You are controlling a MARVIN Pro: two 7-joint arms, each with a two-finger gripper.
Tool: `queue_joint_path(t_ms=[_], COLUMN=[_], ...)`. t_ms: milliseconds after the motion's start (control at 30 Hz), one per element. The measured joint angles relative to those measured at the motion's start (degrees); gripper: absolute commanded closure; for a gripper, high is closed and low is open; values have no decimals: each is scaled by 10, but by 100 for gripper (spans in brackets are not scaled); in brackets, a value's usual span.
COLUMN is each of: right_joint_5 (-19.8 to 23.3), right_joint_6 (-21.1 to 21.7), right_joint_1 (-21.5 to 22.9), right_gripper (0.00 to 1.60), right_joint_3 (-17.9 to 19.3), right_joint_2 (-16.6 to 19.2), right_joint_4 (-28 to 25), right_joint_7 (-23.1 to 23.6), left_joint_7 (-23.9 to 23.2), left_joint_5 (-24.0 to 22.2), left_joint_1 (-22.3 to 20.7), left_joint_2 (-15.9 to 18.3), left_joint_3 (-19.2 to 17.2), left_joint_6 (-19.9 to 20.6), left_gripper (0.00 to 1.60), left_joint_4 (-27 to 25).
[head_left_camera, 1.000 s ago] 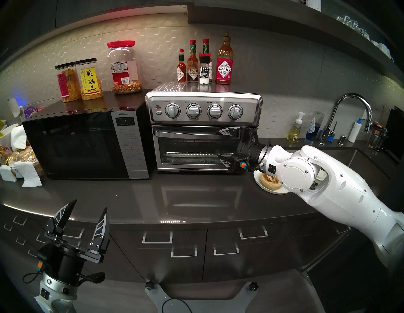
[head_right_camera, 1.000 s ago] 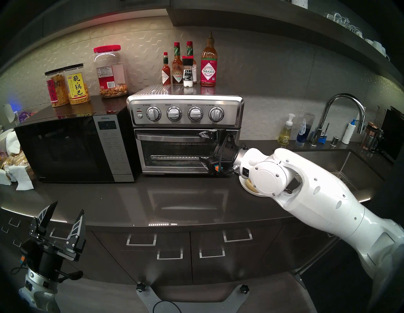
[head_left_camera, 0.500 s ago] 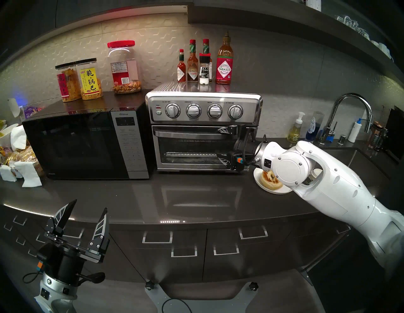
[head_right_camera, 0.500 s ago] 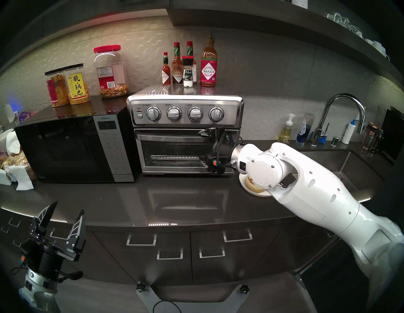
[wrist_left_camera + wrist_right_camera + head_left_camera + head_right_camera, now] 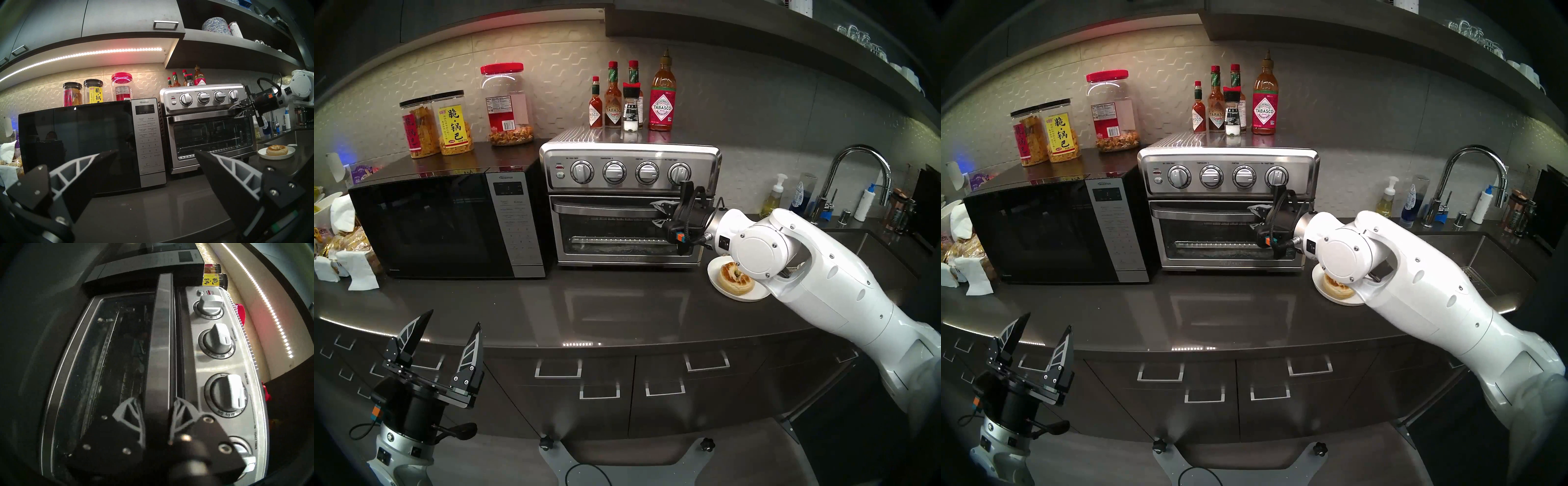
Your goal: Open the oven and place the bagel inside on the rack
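Note:
The oven door's handle will be let go by my right gripper low over the counter (image 5: 642, 321) in front of the oven, with the door open. The handle is still on the closed door.
The stainless oven (image 5: 629, 169) stands on the counter with its glass door closed. The wire rack (image 5: 612, 240) shows through the glass. My right gripper (image 5: 657, 213) is at the right end of the door's bar handle (image 5: 602, 203). In the right wrist view its fingers (image 5: 180, 405) press the handle (image 5: 161, 344) from both sides, so it is shut on it. The bagel (image 5: 733, 280) lies on a white plate (image 5: 751, 297) right of the oven, partly under my right arm. My left gripper (image 5: 453, 320) is open and empty in front of the counter, at about its height.
A black microwave (image 5: 432, 224) stands left of the oven with snack jars (image 5: 449, 125) on top. Sauce bottles (image 5: 629, 101) stand on the oven. A sink with a faucet (image 5: 857, 176) and soap bottles is at the right. Napkins and bread bags are at the far left.
My right gripper rose to the handle and closed from wide open onto it. The right arm lifted, uncovering more of the bagel. The left arm stayed still.

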Motion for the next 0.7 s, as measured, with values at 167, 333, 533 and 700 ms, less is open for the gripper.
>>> queue_joint_path(t_ms=[167, 333, 533, 700], right_joint_5=[-10, -22, -38, -52], right_joint_6=[6, 14, 22, 28], right_joint_1=[-12, -32, -56, -78], right_gripper=[160, 160, 160, 160], right_joint_3=[-2, -7, -15, -24], right_joint_2=[11, 25, 41, 55], right_joint_4=[-17, -36, -55, -71], right_joint_7=[-14, -44, -85, -121], left_joint_7=[0, 0, 0, 0], left_joint_5=[0, 0, 0, 0], left_joint_1=[0, 0, 0, 0], left_joint_2=[0, 0, 0, 0], left_joint_3=[0, 0, 0, 0], left_joint_6=[0, 0, 0, 0], left_gripper=[0, 0, 0, 0], left_joint_4=[0, 0, 0, 0])
